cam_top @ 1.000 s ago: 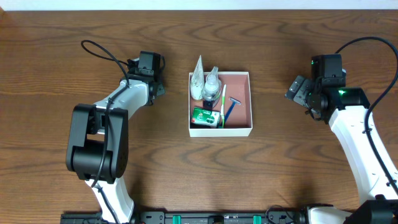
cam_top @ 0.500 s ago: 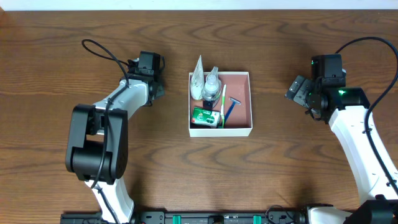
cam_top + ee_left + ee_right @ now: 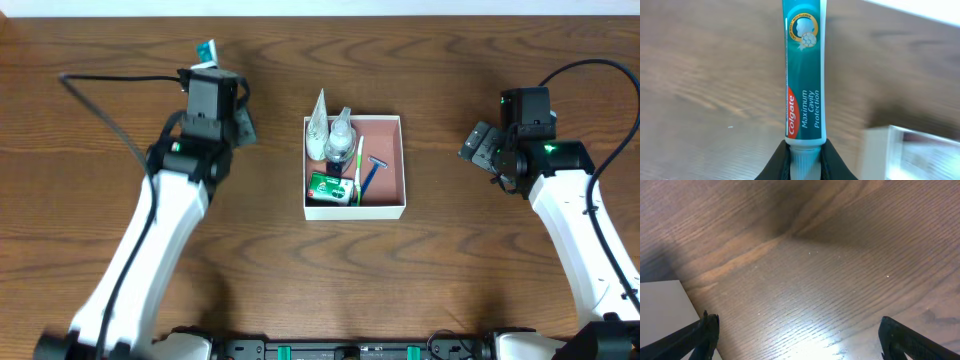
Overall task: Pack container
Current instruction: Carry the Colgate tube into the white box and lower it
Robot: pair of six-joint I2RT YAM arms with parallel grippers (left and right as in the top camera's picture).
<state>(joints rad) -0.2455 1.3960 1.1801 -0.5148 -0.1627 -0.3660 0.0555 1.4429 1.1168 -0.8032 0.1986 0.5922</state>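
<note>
My left gripper is going to release the toothpaste tube on the pinkish bottom of the container, between the blue razor and the container's side [image 3: 387, 166].
A teal Colgate toothpaste tube [image 3: 804, 75] points away from the left wrist camera, and my left gripper [image 3: 805, 156] is shut on its white cap. From overhead, the tube's end [image 3: 205, 50] sticks out beyond the left gripper [image 3: 209, 70], left of the container [image 3: 385, 205]. This white-walled box with a pinkish floor holds a white tube [image 3: 317, 125], a clear bottle [image 3: 340, 135], a toothbrush [image 3: 358, 165], a blue razor [image 3: 372, 172] and a green packet [image 3: 328, 186]. My right gripper [image 3: 481, 147] hangs open and empty to the container's right; its fingers are spread over bare wood [image 3: 800, 341].
The container's white wall shows at the right in the left wrist view [image 3: 885, 150] and at the lower left in the right wrist view [image 3: 662, 310]. A black cable [image 3: 110, 110] trails from the left arm over the table's left side.
The left arm has unfolded and its gripper has moved up and to the left, away from the container's side. The toothpaste tube's end now shows beyond it. The right arm has not moved.
</note>
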